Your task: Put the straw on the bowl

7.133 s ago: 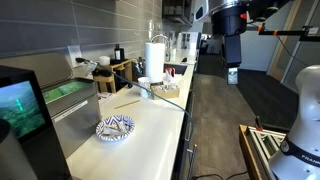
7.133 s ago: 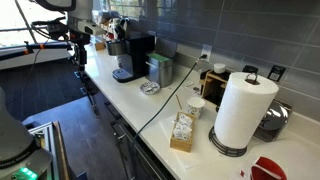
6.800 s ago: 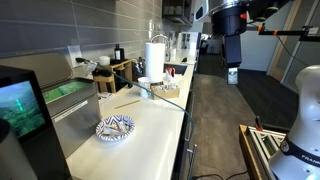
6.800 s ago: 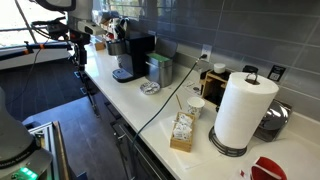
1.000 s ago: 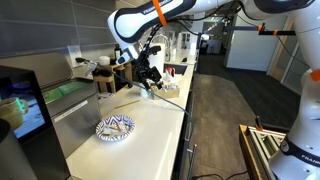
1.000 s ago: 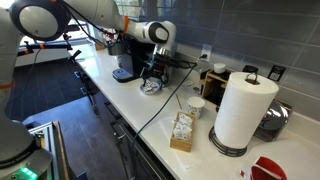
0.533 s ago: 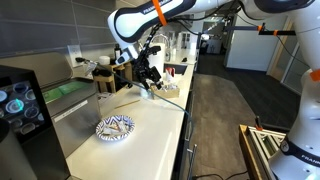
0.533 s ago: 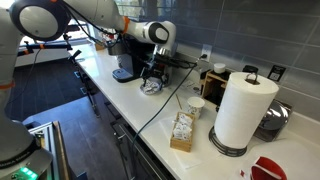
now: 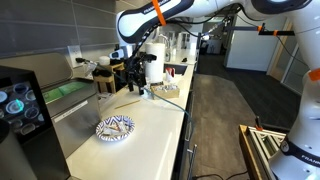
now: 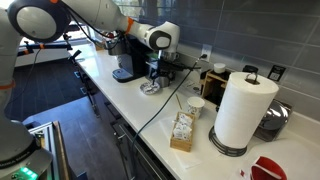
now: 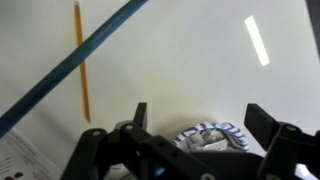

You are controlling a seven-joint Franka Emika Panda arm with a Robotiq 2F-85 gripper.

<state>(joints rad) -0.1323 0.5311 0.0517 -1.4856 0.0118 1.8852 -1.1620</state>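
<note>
The gripper I have will next go to the thin tan straw and close on the straw's end nearer the coffee machine (image 9: 119,106) (image 11: 87,113).
The blue-and-white patterned bowl (image 9: 114,127) sits on the white counter; it also shows in an exterior view (image 10: 150,87) and in the wrist view (image 11: 216,137), partly hidden by the gripper body. The thin tan straw (image 11: 81,62) lies flat on the counter, apart from the bowl, under a dark cable (image 11: 75,66) that crosses it. It shows faintly in an exterior view (image 9: 125,102). My gripper (image 11: 203,120) (image 9: 136,82) is open and empty, hovering above the counter between straw and bowl, close above the bowl in an exterior view (image 10: 155,72).
A coffee machine (image 10: 130,55) stands behind the bowl. A small white cup (image 10: 196,106), a box of packets (image 10: 182,130) and a paper towel roll (image 10: 243,110) stand further along. The cable (image 10: 160,108) runs across the counter. The counter edge (image 9: 185,125) drops to the floor.
Over the last few seconds the arm has turned and the gripper has moved a long way across and down toward the bowl. Straw and bowl have not moved.
</note>
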